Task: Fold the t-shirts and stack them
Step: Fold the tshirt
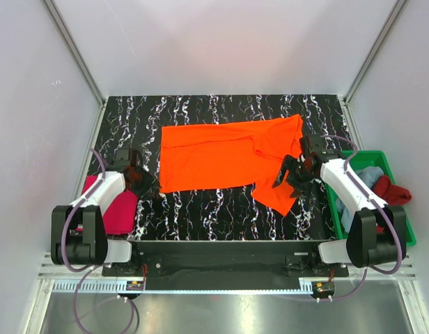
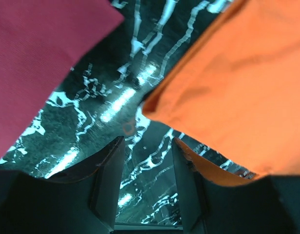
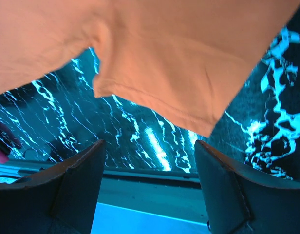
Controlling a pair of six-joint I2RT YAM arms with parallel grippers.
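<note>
My right gripper will grab the orange t-shirt's near sleeve by its outer corner (image 1: 284, 213) (image 3: 207, 132), the one closest to the metal rail.
A bright orange t-shirt (image 1: 221, 154) lies spread on the black marbled table; it also shows in the left wrist view (image 2: 242, 87) and the right wrist view (image 3: 155, 44). A magenta-pink shirt (image 1: 115, 209) lies folded at the table's left front, seen also in the left wrist view (image 2: 33, 63). A dark red shirt (image 1: 391, 190) and a light blue shirt (image 1: 368, 177) lie in the green tray (image 1: 411, 233). My left gripper (image 1: 139, 179) is open and empty, between the pink shirt and the orange shirt's near left corner. My right gripper (image 1: 290, 175) is open and empty over the orange shirt's sleeve.
White walls enclose the table on three sides. The green tray stands at the right edge beside my right arm. A metal rail runs along the table's near edge (image 3: 155, 185).
</note>
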